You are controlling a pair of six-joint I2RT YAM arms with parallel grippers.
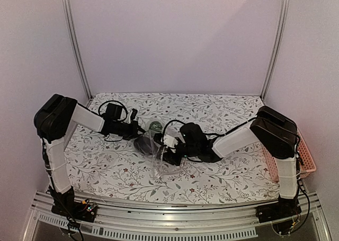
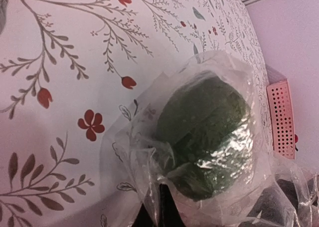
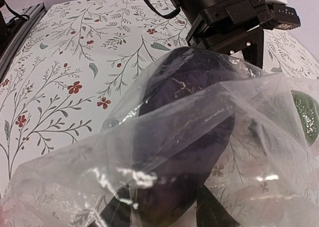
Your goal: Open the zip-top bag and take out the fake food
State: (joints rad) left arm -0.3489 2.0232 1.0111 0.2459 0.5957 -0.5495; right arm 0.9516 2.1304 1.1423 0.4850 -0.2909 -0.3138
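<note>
The fingers of my right gripper reach just the near tip of the purple piece, so I need to push further in and grip its thicker body point(image 3: 174, 154) before I pull it out.
The clear zip-top bag point(image 1: 160, 162) lies crumpled mid-table between both arms. My left gripper point(image 2: 167, 201) is shut on a fold of the bag's plastic point(image 2: 142, 157); a dark green piece of fake food point(image 2: 205, 132) sits inside the film just beyond it. My right gripper point(image 3: 164, 209) comes from the other side, and its two fingers point(image 3: 115, 213) press on either side of a dark purple piece of fake food point(image 3: 187, 100), with film point(image 3: 89, 172) draped over them. In the top view the purple piece point(image 1: 143, 144) lies next to the green one point(image 1: 155, 126).
A pink mesh basket point(image 1: 307, 164) stands at the table's right edge, beside the right arm, and shows in the left wrist view as the pink basket point(image 2: 281, 117). The table wears a floral cloth point(image 1: 106, 167). The left arm's black wrist point(image 3: 234, 17) hangs just left of the bag.
</note>
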